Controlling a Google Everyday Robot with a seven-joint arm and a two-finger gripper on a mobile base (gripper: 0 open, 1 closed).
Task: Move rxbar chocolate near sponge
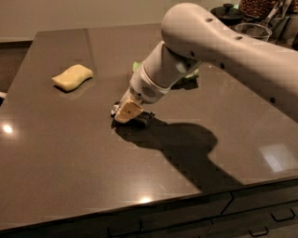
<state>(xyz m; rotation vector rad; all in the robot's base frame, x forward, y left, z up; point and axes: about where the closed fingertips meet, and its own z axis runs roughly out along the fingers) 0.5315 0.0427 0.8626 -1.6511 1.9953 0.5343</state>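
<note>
I should release the rxbar chocolate on the table (92, 94) just in front of the pale yellow sponge.
The rxbar chocolate (141, 120) is a small dark shiny bar at the tip of my gripper (126, 113), low over the dark table near its middle. The gripper is shut on the bar, and a tan finger pad (128, 110) covers part of it. The pale yellow sponge (72, 76) lies on the table to the upper left, well apart from the bar. My white arm reaches in from the upper right.
A green snack bag (191, 74) lies behind the arm and is mostly hidden. A dark pot (226, 11), a glass bowl (253, 30) and other kitchen items stand at the back right. The table's front edge (139, 204) has drawers below.
</note>
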